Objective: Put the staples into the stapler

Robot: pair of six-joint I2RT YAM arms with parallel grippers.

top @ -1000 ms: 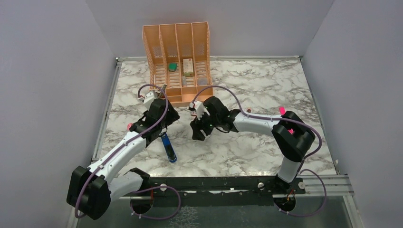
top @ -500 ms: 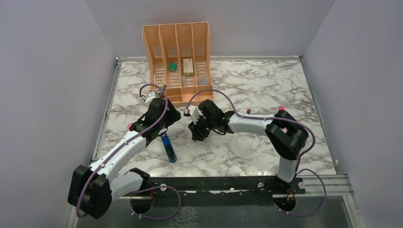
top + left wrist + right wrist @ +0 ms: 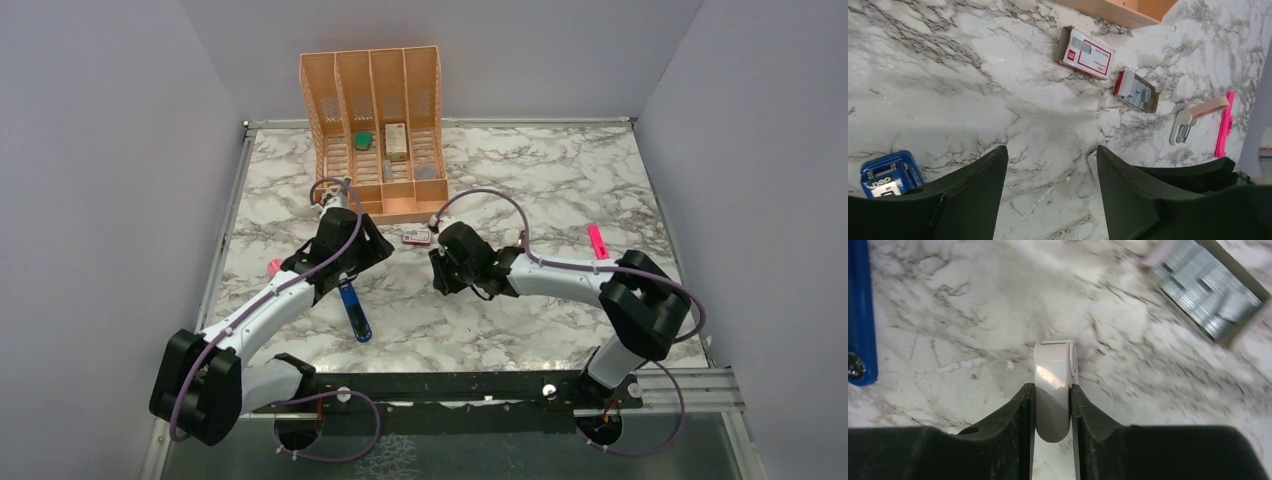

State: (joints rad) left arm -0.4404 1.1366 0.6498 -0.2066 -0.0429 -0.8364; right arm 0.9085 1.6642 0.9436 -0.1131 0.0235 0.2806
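Observation:
I need to open my right gripper, which pinches the white stapler around its middle, and take the rounded end [image 3: 1052,432] to free the sides for my left gripper.
The blue tool [image 3: 355,312] lies on the marble between the two arms; its end shows at the left wrist view's lower left [image 3: 885,175] and its side along the right wrist view's left edge [image 3: 859,315]. The staples lie in their open grey tray [image 3: 1138,92] [image 3: 1208,290], beside the red-and-white sleeve [image 3: 1085,52] [image 3: 416,237]. My left gripper [image 3: 1050,165] [image 3: 345,262] hangs open over bare marble just above the blue tool's far end. My right gripper [image 3: 1053,390] [image 3: 438,280] is shut on a small white rounded stapler [image 3: 1053,375], to the right of the blue tool.
An orange mesh organizer [image 3: 375,130] with small items stands at the back. A pink box cutter [image 3: 597,241] [image 3: 1224,125] lies to the right. A small white-and-tan item [image 3: 1188,122] rests near the box cutter. Grey walls enclose the table on three sides.
My right gripper has closed onto the white stapler and shifted right, uncovering the sleeve in the top view. My left arm has edged slightly to the right, jaws narrowing a little.

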